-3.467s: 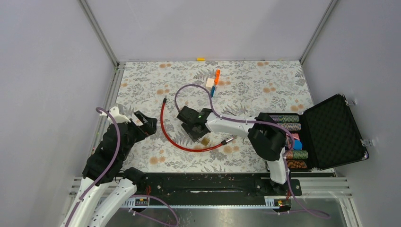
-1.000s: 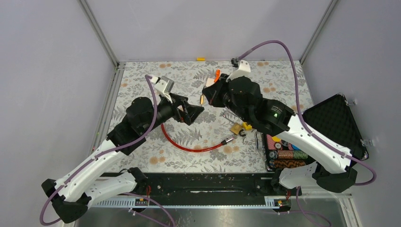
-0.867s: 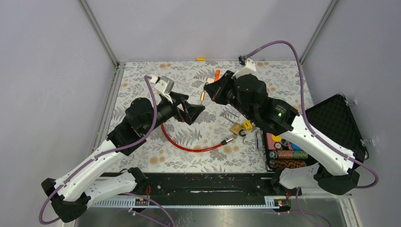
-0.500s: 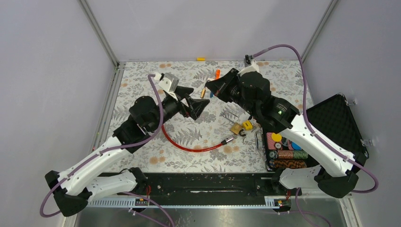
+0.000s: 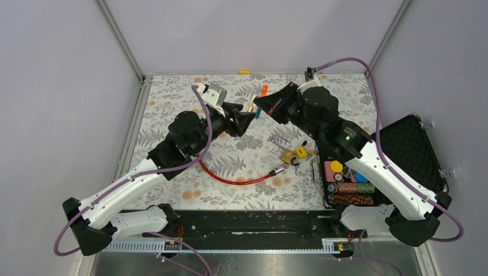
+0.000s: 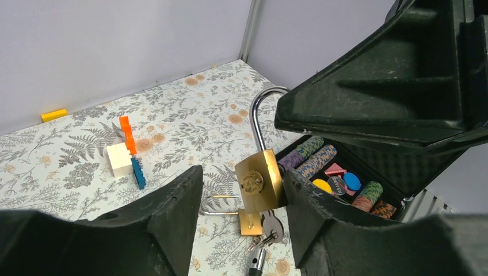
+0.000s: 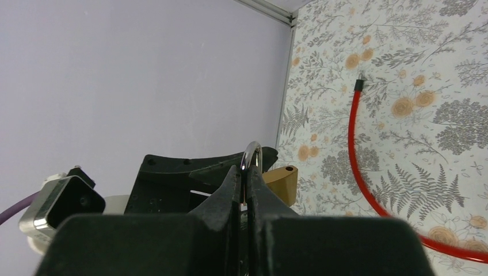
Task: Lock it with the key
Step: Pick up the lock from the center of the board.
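Observation:
The body of the padlock sticks out beside my right gripper's fingers, so my left gripper will hold the body while my right gripper opens, turns and takes the shackle [image 6: 270, 91] by its bend.
A brass padlock [image 6: 259, 181] hangs in the air with its shackle [image 6: 260, 112] swung open. My right gripper [image 7: 248, 172] is shut on that shackle [image 7: 251, 152], and the brass body [image 7: 282, 181] juts out beside its fingers. My left gripper [image 6: 239, 195] is open around the lock's body; the right finger [image 6: 313, 215] is close against it and the left finger [image 6: 167, 213] stands apart. From above, both grippers meet at the held padlock [image 5: 251, 108]. A dark key [image 6: 270, 226] lies on the mat beside a second brass padlock [image 6: 250, 221].
A red cable [image 5: 230, 179] curves across the floral mat. Orange, white and blue blocks [image 5: 262, 95] sit at the back, with a yellow block [image 5: 244, 72] by the wall. An open black case [image 5: 403, 158] with poker chips [image 5: 345, 187] stands at the right.
My left gripper has moved up and back to the hanging padlock, and its jaws have narrowed around the body. The right gripper has moved well up and closed on the shackle.

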`<action>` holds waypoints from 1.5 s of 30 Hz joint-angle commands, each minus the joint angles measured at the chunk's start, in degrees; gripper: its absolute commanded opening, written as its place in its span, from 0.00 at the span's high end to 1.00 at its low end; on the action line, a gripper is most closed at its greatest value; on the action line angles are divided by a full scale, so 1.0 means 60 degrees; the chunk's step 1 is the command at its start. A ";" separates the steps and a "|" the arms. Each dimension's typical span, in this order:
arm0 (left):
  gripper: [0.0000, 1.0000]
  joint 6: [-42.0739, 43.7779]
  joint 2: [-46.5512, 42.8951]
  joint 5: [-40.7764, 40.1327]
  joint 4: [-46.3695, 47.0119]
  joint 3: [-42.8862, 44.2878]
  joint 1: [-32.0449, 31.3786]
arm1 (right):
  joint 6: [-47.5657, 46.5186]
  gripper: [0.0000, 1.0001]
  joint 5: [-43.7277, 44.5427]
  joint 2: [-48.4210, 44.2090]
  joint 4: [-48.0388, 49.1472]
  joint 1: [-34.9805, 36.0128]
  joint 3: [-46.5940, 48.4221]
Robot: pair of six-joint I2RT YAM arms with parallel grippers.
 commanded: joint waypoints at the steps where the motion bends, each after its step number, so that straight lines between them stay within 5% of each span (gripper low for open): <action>1: 0.49 0.0025 -0.0021 -0.0270 0.0597 0.0261 -0.0039 | 0.0505 1.00 -0.0508 -0.0276 0.0919 -0.0231 -0.0092; 8: 0.86 0.0203 0.0049 -0.0205 0.0544 0.0269 -0.0038 | 0.0644 1.00 -0.0855 -0.0247 0.1013 -0.0416 -0.0161; 11: 1.00 0.0223 0.0015 -0.0120 0.0523 0.0226 -0.0037 | 0.0404 0.90 -0.1020 -0.0180 0.1068 -0.0449 -0.0123; 13: 1.00 0.0250 0.0015 -0.0145 0.0327 0.0327 -0.0036 | 0.0047 0.76 -0.1118 -0.0192 0.1071 -0.0490 -0.0182; 19: 1.00 0.0349 0.0029 0.0514 -0.0671 0.0855 0.0239 | -0.2186 0.13 -0.2177 -0.0855 0.0972 -0.1087 -0.1152; 22: 1.00 0.0371 -0.0030 0.1471 -0.1112 0.0990 0.0583 | -0.3580 0.01 -0.2976 -0.1302 0.1090 -0.1374 -0.1625; 27: 1.00 0.1147 -0.0310 0.2469 -0.1799 0.1122 0.0731 | -0.4639 0.04 -0.3513 -0.1307 -0.0184 -0.1647 -0.0924; 35: 1.00 0.1583 -0.0587 0.2841 -0.2024 0.1252 0.0735 | -0.3638 0.06 -0.4819 -0.0542 0.0060 -0.1678 -0.0196; 41: 1.00 0.1254 -0.0634 0.2811 -0.2055 0.1365 0.0734 | -0.3792 0.25 -0.5443 0.0085 -0.0160 -0.1668 -0.0181; 45: 1.00 0.1034 -0.0723 0.2719 -0.1996 0.1375 0.0742 | -0.4012 0.52 -0.5496 0.0005 -0.0167 -0.1667 -0.0608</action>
